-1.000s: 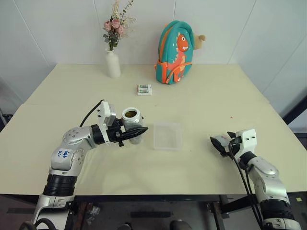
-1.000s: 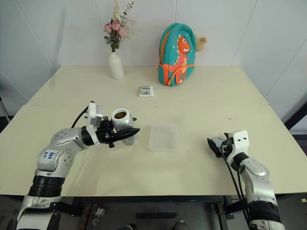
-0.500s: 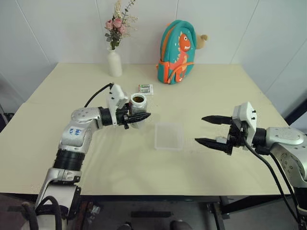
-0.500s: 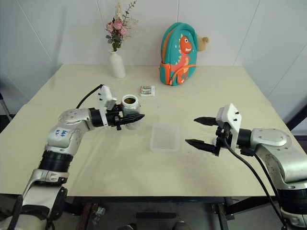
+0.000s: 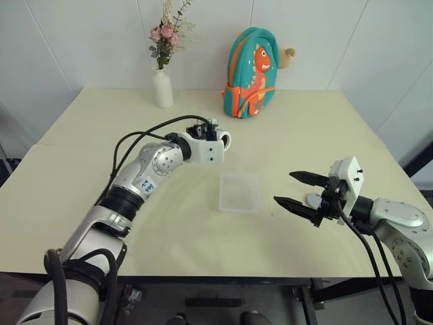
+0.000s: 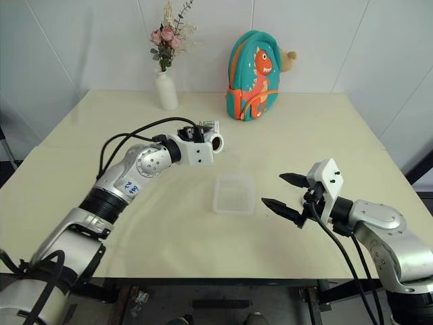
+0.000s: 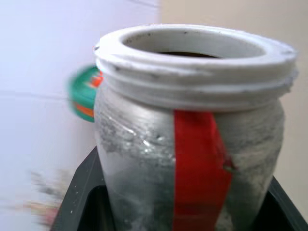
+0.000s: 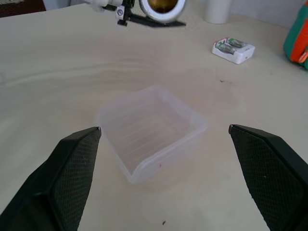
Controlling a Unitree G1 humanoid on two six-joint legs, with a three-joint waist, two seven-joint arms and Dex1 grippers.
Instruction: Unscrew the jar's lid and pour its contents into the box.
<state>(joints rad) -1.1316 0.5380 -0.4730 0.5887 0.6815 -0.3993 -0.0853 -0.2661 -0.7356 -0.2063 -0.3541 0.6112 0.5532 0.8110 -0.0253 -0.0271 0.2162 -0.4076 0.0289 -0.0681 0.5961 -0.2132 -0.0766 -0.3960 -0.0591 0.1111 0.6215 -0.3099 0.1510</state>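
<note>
I will let go of the jar with my left gripper on the bare cream table (image 5: 120,167) beside its forearm, away from the clear box.
The jar (image 5: 224,140) lies tipped on its side in the air, a little behind and left of the box (image 5: 239,192), with my left gripper (image 5: 212,137) shut on it. In the left wrist view its red label (image 7: 199,168) and white threaded rim (image 7: 192,53) show, with no cap on. The right wrist view looks into its mouth at the brown contents (image 8: 162,4). The clear box (image 8: 151,130) sits on the table with nothing in it. My right gripper (image 5: 295,190) hovers open just right of the box. The pale lid (image 5: 312,200) lies on the table behind it.
A white-and-green packet (image 8: 233,49) lies behind the box. A white flower vase (image 5: 162,90) and a teal dinosaur backpack (image 5: 253,64) stand at the table's far edge. The cream table (image 5: 325,128) runs wide on both sides.
My left arm has lifted the jar up and toward the box and rolled it from upright onto its side. My right gripper has risen from the lid on the table and swung toward the box.
</note>
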